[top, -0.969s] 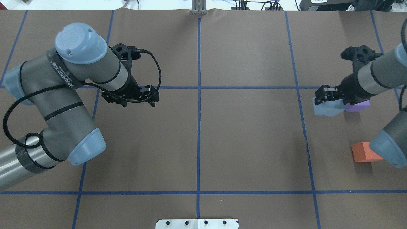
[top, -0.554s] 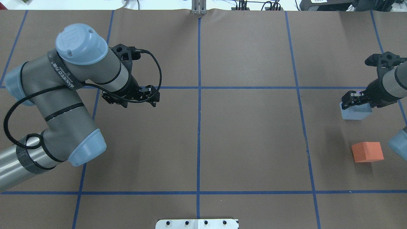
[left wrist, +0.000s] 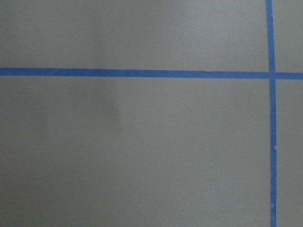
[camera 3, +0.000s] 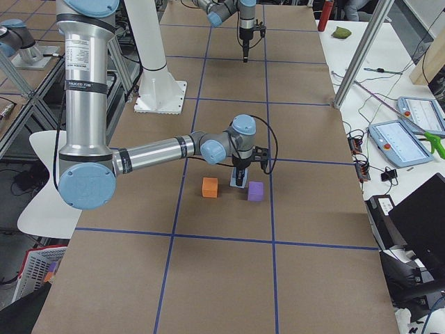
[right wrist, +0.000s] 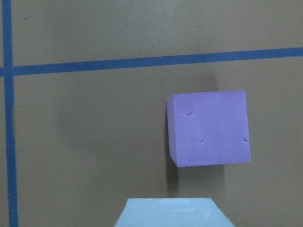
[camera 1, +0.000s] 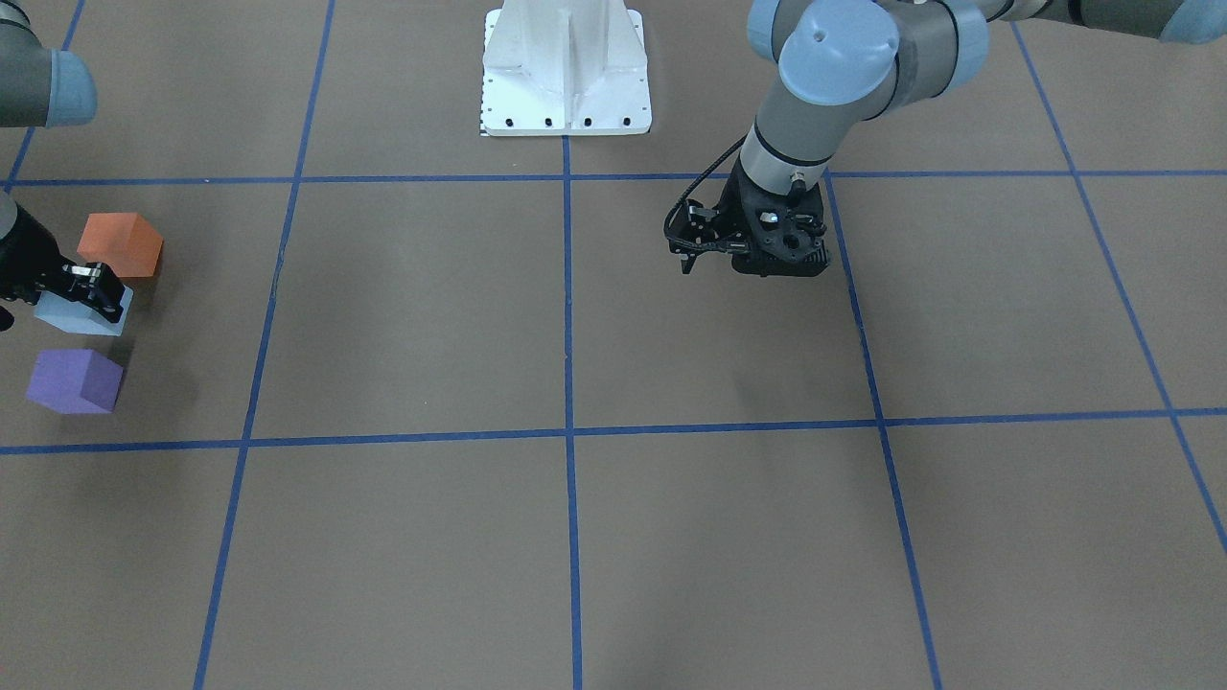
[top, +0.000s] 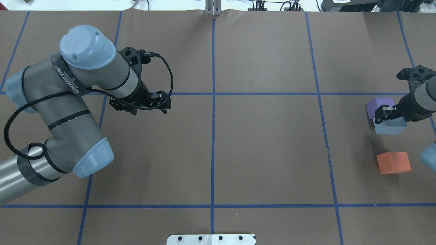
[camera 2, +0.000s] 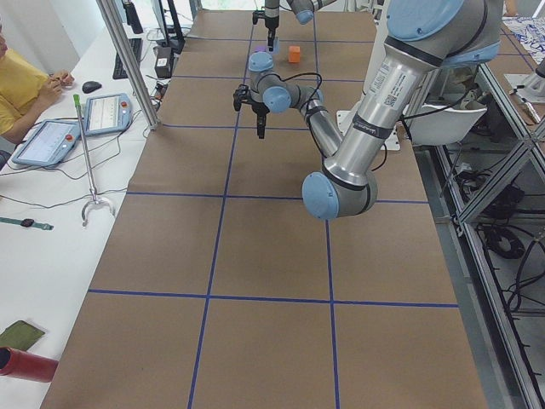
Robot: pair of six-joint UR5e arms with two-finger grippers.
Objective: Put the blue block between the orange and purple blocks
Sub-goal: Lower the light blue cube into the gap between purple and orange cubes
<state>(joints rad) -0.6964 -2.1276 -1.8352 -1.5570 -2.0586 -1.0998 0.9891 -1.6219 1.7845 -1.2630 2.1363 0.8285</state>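
Note:
I need to let go of the blue block with my right gripper on the table in the gap (camera 1: 102,314) (right wrist: 196,206) between the orange block and the purple block.
My right gripper (top: 388,114) is shut on the light blue block (top: 390,126) and holds it low over the table at the far right. The purple block (top: 377,104) sits just beyond it, the orange block (top: 393,162) nearer to me. In the front view the blue block (camera 1: 79,314) lies between the orange block (camera 1: 120,244) and the purple block (camera 1: 75,380). The right wrist view shows the purple block (right wrist: 208,127) above the blue block's top edge (right wrist: 173,213). My left gripper (top: 163,107) hangs open and empty over the left half.
Brown paper with blue tape grid lines (top: 213,102) covers the table. The white robot base plate (camera 1: 566,72) stands at the near edge. The left arm's elbow (top: 92,160) hangs over the left side. An operator sits by tablets (camera 2: 51,141) beside the table.
My right gripper carried the blue block to the right and a little toward me, which uncovered the purple block. The left arm has not moved.

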